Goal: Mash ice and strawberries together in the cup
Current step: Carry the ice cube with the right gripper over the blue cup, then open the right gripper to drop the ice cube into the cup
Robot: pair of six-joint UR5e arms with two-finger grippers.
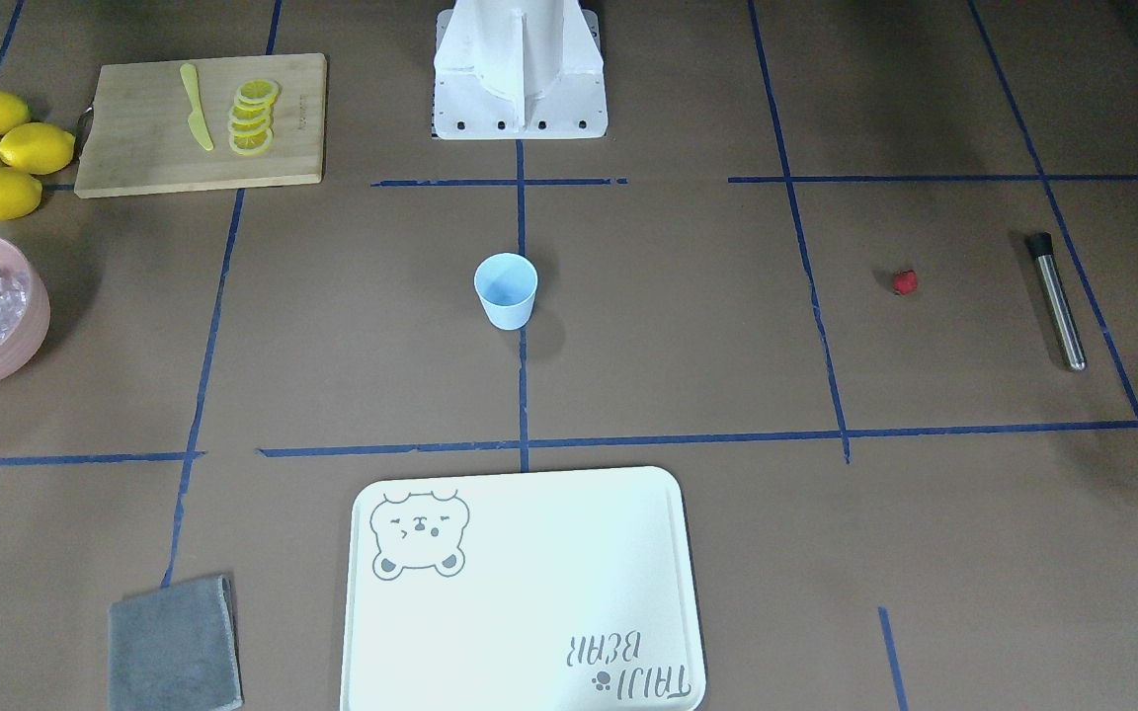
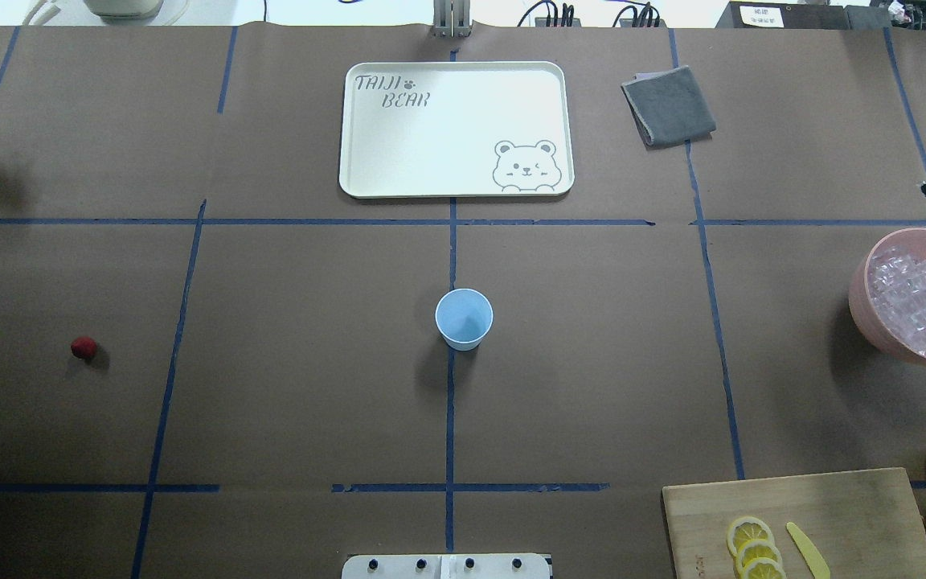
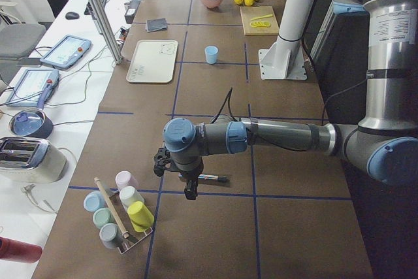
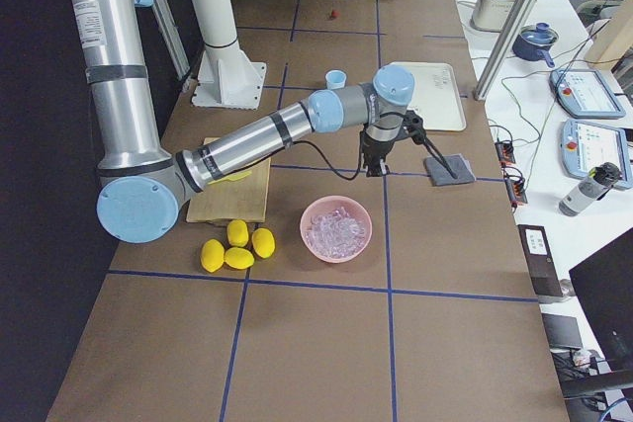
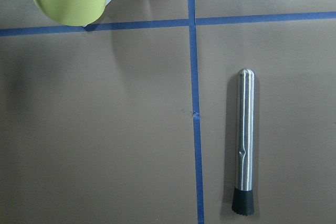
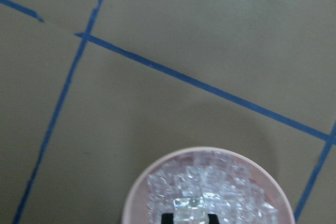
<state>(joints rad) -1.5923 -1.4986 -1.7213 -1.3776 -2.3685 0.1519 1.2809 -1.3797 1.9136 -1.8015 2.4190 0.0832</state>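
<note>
The robot's right gripper will release the ice cube inside the empty light-blue cup (image 1: pixel 507 280) on the blue tape line.
The light-blue cup (image 1: pixel 506 289) stands upright and empty at the table's middle, also in the overhead view (image 2: pixel 464 318). The red strawberry (image 2: pixel 83 347) lies alone on the robot's left side. The ice (image 2: pixel 921 310) fills a pink bowl (image 2: pixel 861 297) on the robot's right. My right gripper (image 6: pixel 189 217) hangs above that bowl; its fingertips show at the wrist view's bottom edge, closed on one ice cube (image 6: pixel 189 206). My left gripper (image 3: pixel 189 191) hovers over a steel muddler (image 5: pixel 244 142); I cannot tell whether it is open or shut.
A white bear tray (image 2: pixel 366 121) and a grey cloth (image 2: pixel 668 104) lie on the far side. A cutting board (image 1: pixel 134 148) with lemon slices and a yellow knife, and whole lemons (image 1: pixel 1 153), sit near the bowl. A rack of cups (image 3: pixel 121 217) stands by the left gripper.
</note>
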